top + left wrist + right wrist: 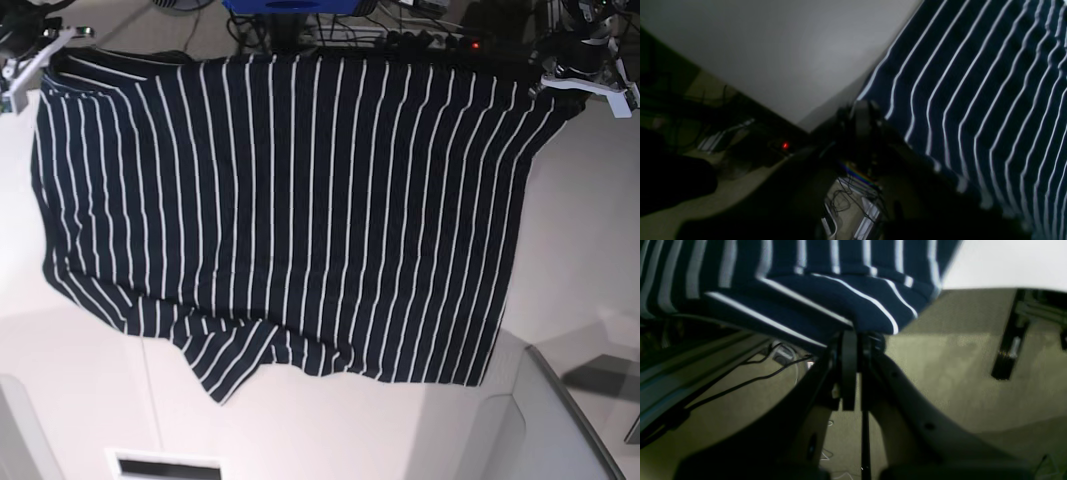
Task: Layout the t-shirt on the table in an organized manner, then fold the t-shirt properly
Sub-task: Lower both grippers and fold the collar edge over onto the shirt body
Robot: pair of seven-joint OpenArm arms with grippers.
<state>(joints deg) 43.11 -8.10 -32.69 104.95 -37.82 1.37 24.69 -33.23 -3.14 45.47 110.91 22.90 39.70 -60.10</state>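
I should release the t-shirt's near corner, now at the table's near edge, from my right gripper on its side edge [65, 238], just above the creased lower part.
The dark navy t-shirt [300, 200] with thin white stripes lies spread wide across the off-white table [580, 260]. Its top edge runs along the table's near edge, and its lower part on my right is creased and folded. My left gripper [548, 78] is at the shirt's near left corner. In the left wrist view this gripper [862, 110] is shut on the shirt's edge [973, 83] beside bare table [773, 50]. My right gripper [45, 60] is at the near right corner. In the right wrist view it [855, 336] is shut on a drooping fold of the shirt [840, 300].
Beyond the table's near edge are floor cables [750, 380], a power strip with a red light [473, 44] and a blue stand base [290, 5]. A dark furniture leg [1007, 350] stands on the floor. A grey raised edge [570, 400] crosses the far left.
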